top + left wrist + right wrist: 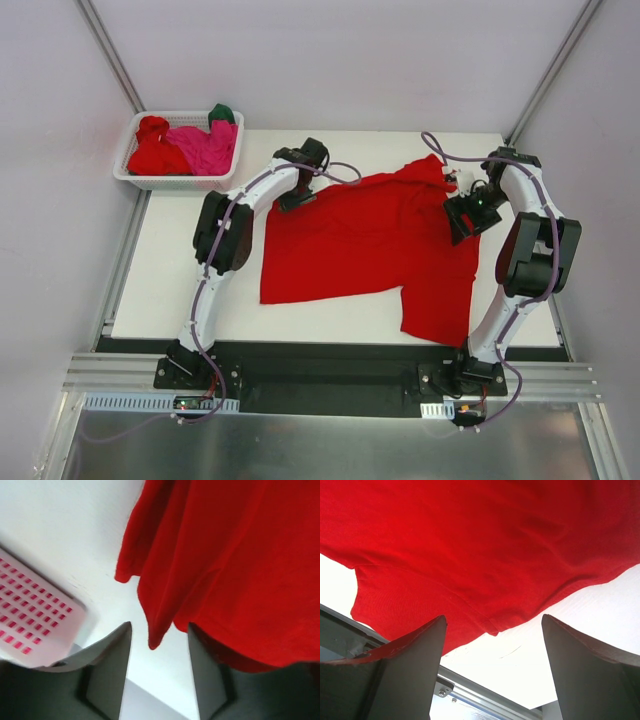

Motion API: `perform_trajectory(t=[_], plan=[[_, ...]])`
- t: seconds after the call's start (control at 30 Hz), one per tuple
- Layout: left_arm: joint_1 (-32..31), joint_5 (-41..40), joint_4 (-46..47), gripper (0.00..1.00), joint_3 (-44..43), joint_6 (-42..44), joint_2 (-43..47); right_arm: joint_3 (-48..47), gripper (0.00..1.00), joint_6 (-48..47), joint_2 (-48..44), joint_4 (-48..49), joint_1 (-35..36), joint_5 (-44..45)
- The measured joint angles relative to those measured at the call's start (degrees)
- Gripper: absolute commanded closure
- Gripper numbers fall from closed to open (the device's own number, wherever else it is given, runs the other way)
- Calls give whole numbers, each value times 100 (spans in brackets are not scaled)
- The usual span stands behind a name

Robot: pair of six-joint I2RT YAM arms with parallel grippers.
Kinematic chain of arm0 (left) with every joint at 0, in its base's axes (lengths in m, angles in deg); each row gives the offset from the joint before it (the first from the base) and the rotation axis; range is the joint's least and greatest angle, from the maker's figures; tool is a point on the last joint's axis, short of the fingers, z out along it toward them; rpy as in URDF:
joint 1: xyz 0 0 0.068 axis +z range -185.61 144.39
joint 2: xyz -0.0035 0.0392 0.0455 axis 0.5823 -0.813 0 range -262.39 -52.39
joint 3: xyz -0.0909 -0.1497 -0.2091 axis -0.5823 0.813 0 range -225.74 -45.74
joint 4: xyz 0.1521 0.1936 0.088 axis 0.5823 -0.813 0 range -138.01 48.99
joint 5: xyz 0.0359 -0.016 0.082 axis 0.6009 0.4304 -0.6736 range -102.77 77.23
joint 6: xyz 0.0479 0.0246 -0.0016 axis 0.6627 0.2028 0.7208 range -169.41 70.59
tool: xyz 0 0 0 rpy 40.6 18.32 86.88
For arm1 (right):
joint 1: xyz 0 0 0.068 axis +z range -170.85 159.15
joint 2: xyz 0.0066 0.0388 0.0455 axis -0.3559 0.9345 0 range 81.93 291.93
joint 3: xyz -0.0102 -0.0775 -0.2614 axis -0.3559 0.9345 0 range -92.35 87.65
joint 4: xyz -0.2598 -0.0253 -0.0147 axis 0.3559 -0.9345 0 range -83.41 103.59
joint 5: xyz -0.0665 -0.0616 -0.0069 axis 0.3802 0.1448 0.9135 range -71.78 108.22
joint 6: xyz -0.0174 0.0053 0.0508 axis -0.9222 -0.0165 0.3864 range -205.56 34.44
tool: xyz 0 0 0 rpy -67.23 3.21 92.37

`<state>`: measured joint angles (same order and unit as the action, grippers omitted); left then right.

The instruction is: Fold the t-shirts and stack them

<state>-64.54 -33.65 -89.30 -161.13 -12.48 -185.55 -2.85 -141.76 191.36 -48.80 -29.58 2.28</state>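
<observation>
The red t-shirt's corner is bunched up in loose folds at my open left gripper, so I will back away, pinch the middle fold's tip (156, 639) and pull it out.
A bright red t-shirt (370, 240) lies spread, partly rumpled, over the middle of the white table (170, 280). My left gripper (297, 192) hangs at its far left edge. In the left wrist view this gripper (160, 630) is open, and a loose corner of the red t-shirt (235, 555) dangles between the fingers (112, 660) without being clamped. My right gripper (460, 215) sits at the shirt's right edge. In the right wrist view it (492, 625) stands wide open just above the shirt's hem (485, 555), holding nothing.
A white lattice basket (180, 182) stands on the table's far left corner, close to the left gripper. It holds a red t-shirt (155, 150), a magenta-pink one (205, 148) and a dark green one (222, 112). A metal rail (485, 700) runs along the table's edge.
</observation>
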Motion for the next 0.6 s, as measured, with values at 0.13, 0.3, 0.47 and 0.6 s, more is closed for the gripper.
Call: perform_trajectory(t=[0.13,0.3,0.47,0.6], plan=[[-15,39,4,1,28,-85,33,0,20,0,0,0,0,2],[-31,-33,-7,1,-238,-87,66,0,20,2,0,0,0,0],[-20,-175,116,1,-815,-24,66,0,20,2,0,0,0,2],[15,-282,227,1,-1029,2,15,0,20,2,0,-2,0,2]])
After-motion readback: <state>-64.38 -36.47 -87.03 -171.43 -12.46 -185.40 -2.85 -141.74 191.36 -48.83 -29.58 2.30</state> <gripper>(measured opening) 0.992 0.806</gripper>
